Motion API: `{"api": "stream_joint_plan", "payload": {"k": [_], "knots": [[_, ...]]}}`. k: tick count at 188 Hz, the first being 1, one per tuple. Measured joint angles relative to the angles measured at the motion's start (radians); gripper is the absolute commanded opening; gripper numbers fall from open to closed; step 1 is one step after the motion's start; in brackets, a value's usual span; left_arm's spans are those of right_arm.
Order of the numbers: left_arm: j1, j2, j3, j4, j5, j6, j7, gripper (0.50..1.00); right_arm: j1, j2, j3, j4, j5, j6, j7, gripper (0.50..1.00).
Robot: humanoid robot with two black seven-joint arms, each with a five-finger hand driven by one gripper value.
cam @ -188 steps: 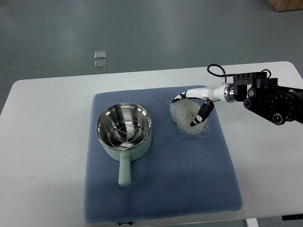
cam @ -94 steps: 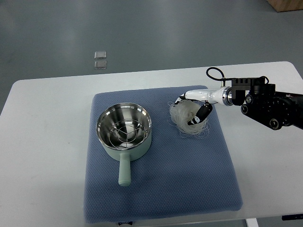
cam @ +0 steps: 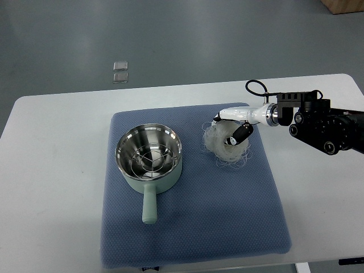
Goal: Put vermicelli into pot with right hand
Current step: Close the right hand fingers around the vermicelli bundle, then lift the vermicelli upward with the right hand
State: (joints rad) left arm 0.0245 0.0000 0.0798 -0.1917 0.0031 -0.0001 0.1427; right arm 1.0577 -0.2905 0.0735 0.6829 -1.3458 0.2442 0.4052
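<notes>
I will use my right gripper to carry the vermicelli over the mint green pot (cam: 151,155) and let go of it there, so that it drops in.
A pale, translucent bundle of vermicelli (cam: 223,147) lies on the blue mat (cam: 193,222), to the right of the pot. The pot (cam: 149,159) is mint green with a steel inside, a wire rack in its bottom and its handle pointing toward the near edge. My right hand (cam: 227,129) reaches in from the right edge and sits on top of the vermicelli, its white and black fingers curled around the upper strands. The bundle still rests on the mat. The left arm does not show.
The blue mat covers the middle of a white table (cam: 51,170). Two small clear squares (cam: 120,72) lie on the grey floor beyond the table's far edge. A brown box corner (cam: 344,4) shows at the top right.
The right hand's fingers have drawn up and closed tighter on the top of the vermicelli, the thumb rising from the bundle's lower right. The arm shifted slightly left. The pot has not moved.
</notes>
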Motion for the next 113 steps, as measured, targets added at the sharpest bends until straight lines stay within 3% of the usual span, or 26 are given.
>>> {"api": "stream_joint_plan", "payload": {"k": [113], "knots": [[0.000, 0.000, 0.000, 0.000, 0.000, 0.000, 0.000, 1.000, 0.202, 0.001, 0.000, 0.006, 0.005, 0.050, 0.030, 0.500]]}}
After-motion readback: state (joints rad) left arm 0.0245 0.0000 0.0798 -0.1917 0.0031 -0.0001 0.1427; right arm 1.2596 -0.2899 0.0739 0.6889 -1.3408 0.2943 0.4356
